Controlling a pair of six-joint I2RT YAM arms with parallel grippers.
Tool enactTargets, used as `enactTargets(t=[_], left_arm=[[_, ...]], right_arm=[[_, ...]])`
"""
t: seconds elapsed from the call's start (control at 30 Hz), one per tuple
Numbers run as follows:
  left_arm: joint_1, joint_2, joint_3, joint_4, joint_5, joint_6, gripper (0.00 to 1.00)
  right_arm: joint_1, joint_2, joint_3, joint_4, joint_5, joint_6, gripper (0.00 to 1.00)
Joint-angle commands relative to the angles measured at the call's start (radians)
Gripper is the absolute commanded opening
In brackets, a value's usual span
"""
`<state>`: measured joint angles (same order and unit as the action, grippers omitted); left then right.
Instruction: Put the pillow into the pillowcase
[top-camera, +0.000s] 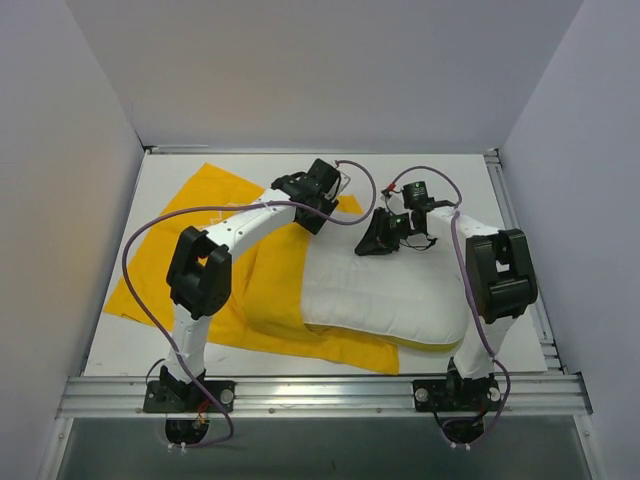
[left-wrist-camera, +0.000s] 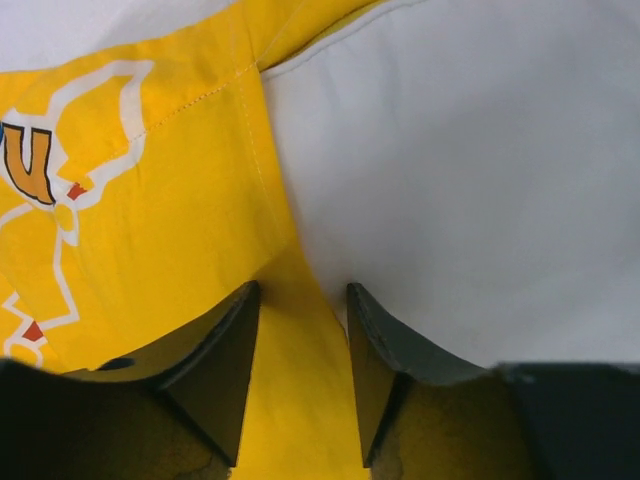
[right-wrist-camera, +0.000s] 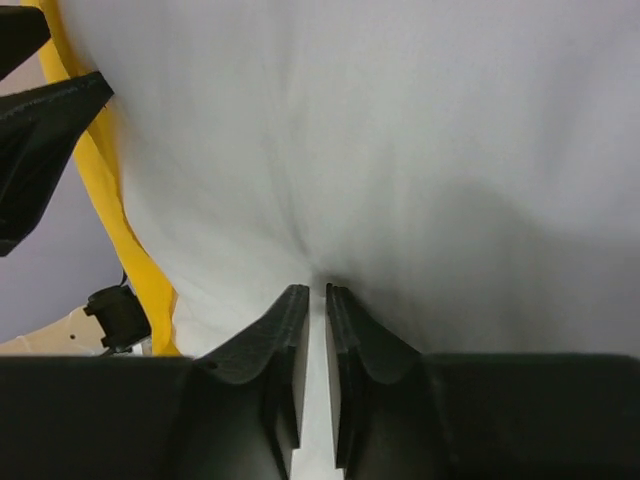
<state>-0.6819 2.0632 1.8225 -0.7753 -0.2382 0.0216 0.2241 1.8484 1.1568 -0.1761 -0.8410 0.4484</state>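
The pillowcase's edge is too shallow over the pillow, so next my left gripper pinches that edge (left-wrist-camera: 308, 262) and pulls it along while my right gripper holds the pillow.
The yellow pillowcase (top-camera: 200, 215) lies spread over the left and middle of the table. The white pillow (top-camera: 380, 295) rests at centre right, its left end tucked inside the yellow pillowcase. My left gripper (top-camera: 312, 212) is at the far edge where the two meet. In the left wrist view it (left-wrist-camera: 300, 290) stands open, with a flat strip of printed pillowcase (left-wrist-camera: 170, 200) between its fingers and the pillow (left-wrist-camera: 460, 170) to the right. My right gripper (top-camera: 375, 243) is on the pillow's far edge. Seen from its own wrist, it (right-wrist-camera: 316, 290) is shut on a puckered fold of pillow (right-wrist-camera: 400, 130). The pillowcase's yellow edge (right-wrist-camera: 110, 220) runs down the left.
Pale walls enclose the white table (top-camera: 450, 180) on three sides. An aluminium rail (top-camera: 320, 390) carrying both arm bases runs along the near edge. Purple cables (top-camera: 140, 240) loop beside each arm.
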Motion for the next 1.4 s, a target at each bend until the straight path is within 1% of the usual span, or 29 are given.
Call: enactTargets(t=[0.0,0.07,0.1,0.13,0.2,0.23,0.27,0.33,0.37,0.4,0.47,0.5,0.6,0.67,0.73,0.8,0.87,0.9,0.97,1.03,1.07,1.1,1.13,1.17,1.2,1.23,1.27,1.3,1.37], left_arm=[[-0.001,0.014,0.044,-0.027,-0.055,-0.015,0.46],[0.002,0.015,0.050,-0.032,-0.072,-0.005,0.42],[0.004,0.014,0.055,-0.035,-0.072,0.007,0.35],[0.007,0.009,0.061,-0.033,-0.063,0.014,0.31],[0.007,-0.009,0.070,-0.029,-0.004,0.038,0.20],[0.001,-0.015,0.087,-0.030,0.031,0.043,0.05],[-0.004,-0.024,0.096,-0.030,0.130,0.049,0.00],[-0.034,-0.029,0.115,-0.028,0.238,0.072,0.00],[-0.051,-0.026,0.135,-0.028,0.341,0.075,0.00],[-0.065,-0.020,0.145,-0.025,0.408,0.072,0.00],[-0.096,0.009,0.179,-0.007,0.521,0.045,0.00],[-0.105,0.021,0.190,0.004,0.634,0.008,0.00],[-0.130,0.064,0.227,0.073,0.761,-0.047,0.00],[-0.130,0.083,0.231,0.131,0.778,-0.069,0.00],[-0.107,0.092,0.219,0.162,0.775,-0.092,0.00],[-0.062,0.103,0.198,0.179,0.772,-0.106,0.00],[-0.032,0.094,0.144,0.194,0.737,-0.101,0.00],[-0.021,0.089,0.124,0.197,0.712,-0.082,0.00],[0.005,0.078,0.081,0.186,0.647,-0.045,0.00],[0.042,0.063,0.060,0.173,0.672,0.007,0.00],[0.050,0.036,0.037,0.166,0.680,0.015,0.05],[0.057,0.016,0.028,0.160,0.677,0.017,0.13],[0.064,-0.007,0.018,0.154,0.671,0.020,0.21],[0.068,-0.065,-0.011,0.145,0.656,0.020,0.36],[0.065,-0.098,-0.032,0.145,0.590,0.030,0.45],[0.058,-0.132,-0.057,0.145,0.544,0.041,0.52],[0.033,-0.187,-0.078,0.140,0.484,0.058,0.60],[0.015,-0.208,-0.115,0.137,0.383,0.087,0.63],[-0.030,-0.242,-0.141,0.128,0.280,0.112,0.69]], right_arm=[[0.008,0.028,-0.011,-0.010,0.022,0.006,0.12],[0.008,0.037,-0.014,-0.014,0.029,0.004,0.09],[0.006,0.041,-0.014,-0.014,0.031,0.003,0.06],[0.007,0.047,-0.012,-0.017,0.034,-0.002,0.04],[0.011,0.055,-0.011,-0.023,0.045,-0.008,0.00],[0.014,0.063,-0.009,-0.025,0.048,-0.013,0.00],[0.020,0.067,-0.008,-0.023,0.043,-0.014,0.00],[0.027,0.084,0.000,-0.022,0.033,-0.013,0.00],[0.032,0.089,0.003,-0.017,0.025,-0.004,0.00],[0.040,0.094,0.004,-0.002,0.014,0.003,0.00],[0.044,0.103,0.004,0.023,-0.016,0.041,0.00],[0.044,0.101,-0.005,0.058,-0.029,0.056,0.00],[0.040,0.098,-0.014,0.098,-0.056,0.096,0.00],[0.035,0.087,-0.025,0.115,-0.066,0.113,0.00],[0.023,0.078,-0.043,0.142,-0.076,0.139,0.00],[0.012,0.074,-0.055,0.167,-0.082,0.154,0.00],[-0.008,0.064,-0.071,0.168,-0.083,0.168,0.00],[-0.014,0.060,-0.077,0.200,-0.086,0.168,0.00],[-0.035,0.045,-0.094,0.210,-0.095,0.168,0.00],[-0.049,0.014,-0.109,0.236,-0.127,0.173,0.00],[-0.057,-0.001,-0.124,0.247,-0.139,0.171,0.02],[-0.065,-0.018,-0.134,0.259,-0.147,0.164,0.10],[-0.066,-0.059,-0.140,0.263,-0.158,0.155,0.12],[-0.065,-0.080,-0.144,0.263,-0.159,0.127,0.15],[-0.062,-0.103,-0.150,0.259,-0.161,0.119,0.22],[-0.058,-0.135,-0.152,0.260,-0.162,0.118,0.27],[-0.055,-0.147,-0.154,0.270,-0.167,0.121,0.31],[-0.043,-0.156,-0.152,0.282,-0.168,0.134,0.33],[-0.032,-0.176,-0.154,0.341,-0.155,0.163,0.32]])
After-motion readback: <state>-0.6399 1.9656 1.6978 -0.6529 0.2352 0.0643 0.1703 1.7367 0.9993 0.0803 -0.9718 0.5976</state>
